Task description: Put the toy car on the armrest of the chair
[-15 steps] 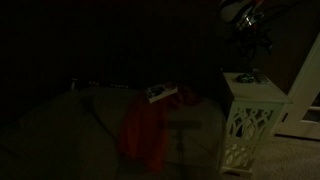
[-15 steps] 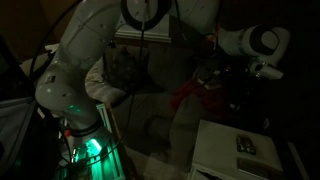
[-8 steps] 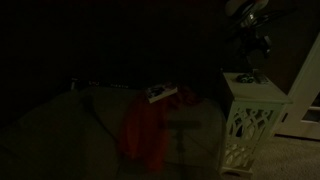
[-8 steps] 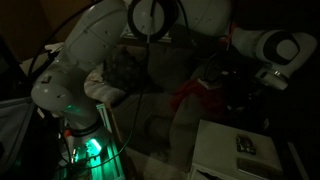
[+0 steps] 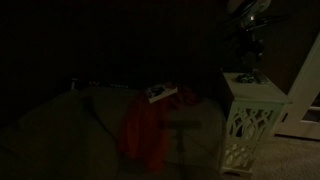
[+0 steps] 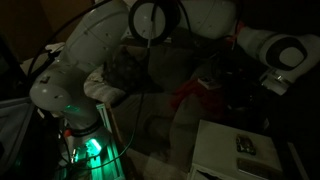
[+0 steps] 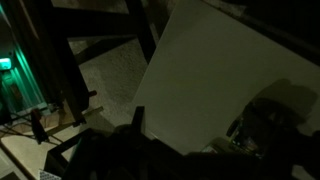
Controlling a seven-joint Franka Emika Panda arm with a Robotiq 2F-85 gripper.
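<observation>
The robot's gripper should next move down to the toy car's body (image 5: 247,77) (image 7: 262,125) on top of the white side table and close there.
The scene is very dark. A small dark toy car (image 6: 245,145) lies on top of a white side table (image 6: 215,155). In an exterior view it shows as a dark lump (image 5: 247,76) on that table (image 5: 250,115). In the wrist view the car (image 7: 265,125) sits at the right on the white top (image 7: 220,60). My gripper (image 5: 250,48) hangs above the table, over the car, and holds nothing. One finger (image 7: 137,118) stands alone with bare table top beside it, so the jaws (image 7: 190,140) look open.
A dark chair or couch (image 5: 70,125) with a red cloth (image 5: 145,130) and a flat light object (image 5: 160,93) stands beside the table. The red cloth (image 6: 200,90) also shows behind my arm (image 6: 90,60). A green light (image 6: 88,147) glows at the base.
My wrist has shifted sideways over the side table, to the right in the view from behind the arm. The toy car and cloth have not moved.
</observation>
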